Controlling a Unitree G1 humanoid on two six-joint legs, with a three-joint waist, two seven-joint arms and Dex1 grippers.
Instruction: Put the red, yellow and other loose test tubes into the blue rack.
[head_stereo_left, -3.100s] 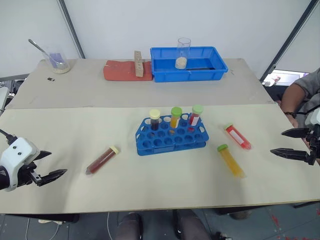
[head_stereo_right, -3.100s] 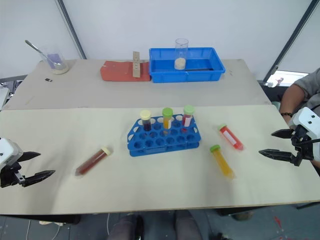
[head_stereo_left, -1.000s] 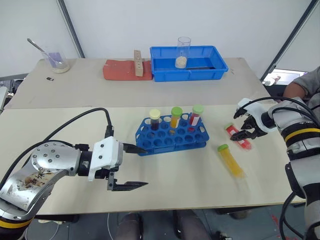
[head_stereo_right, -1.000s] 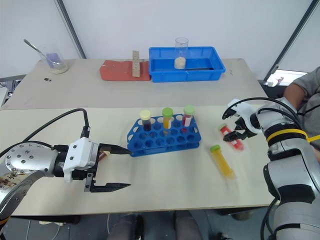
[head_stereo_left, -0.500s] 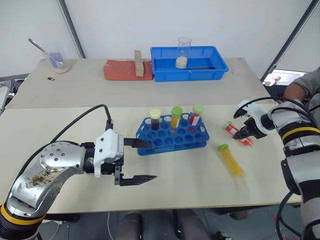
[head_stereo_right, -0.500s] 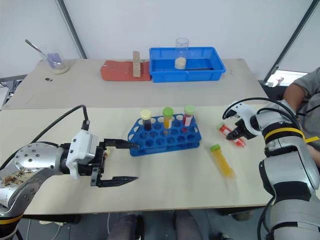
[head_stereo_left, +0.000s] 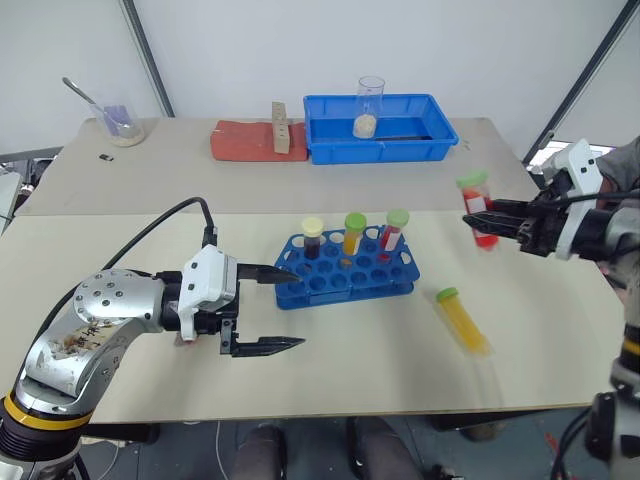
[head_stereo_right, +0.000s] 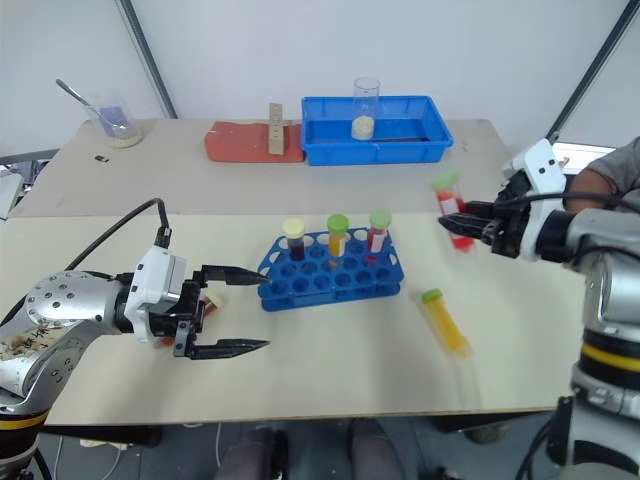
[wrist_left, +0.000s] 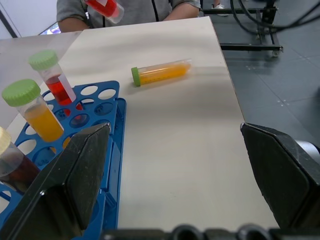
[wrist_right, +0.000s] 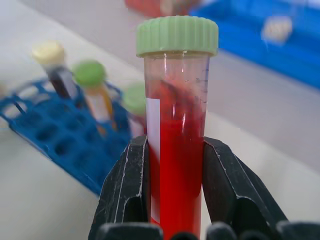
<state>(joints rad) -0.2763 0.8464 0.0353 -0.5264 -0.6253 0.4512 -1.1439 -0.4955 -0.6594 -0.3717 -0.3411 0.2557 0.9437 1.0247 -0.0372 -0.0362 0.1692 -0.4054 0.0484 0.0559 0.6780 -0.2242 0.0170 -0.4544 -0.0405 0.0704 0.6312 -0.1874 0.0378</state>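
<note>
I'll set the red test tube, now held upright beside the rack, in the blue rack's front corner hole (head_stereo_left: 398, 275) nearest the yellow test tube with my right gripper.
The blue rack (head_stereo_left: 345, 272) stands mid-table with three capped tubes upright in its back row. My right gripper (head_stereo_left: 492, 226) is shut on the red test tube (head_stereo_left: 478, 222), which has a green cap. It holds the tube upright in the air to the right of the rack, as the right wrist view shows (wrist_right: 177, 150). The yellow test tube (head_stereo_left: 462, 320) lies on the table in front and to the right of the rack. My left gripper (head_stereo_left: 300, 307) is open and empty, level, just left of the rack. A dark red tube with a cream cap (head_stereo_right: 208, 297) lies mostly hidden behind it.
A blue tray (head_stereo_left: 380, 152) with a glass beaker (head_stereo_left: 369, 105) sits at the back. Beside it are a red pad (head_stereo_left: 240, 140) and a wooden block (head_stereo_left: 280, 128). A beaker with a spoon (head_stereo_left: 120, 125) stands far back left. A person (head_stereo_left: 625, 160) sits at the right edge.
My right gripper has closed on the red tube, lifted it off the table and turned it upright. The left gripper, swung in earlier from the left edge, has hardly moved lately.
</note>
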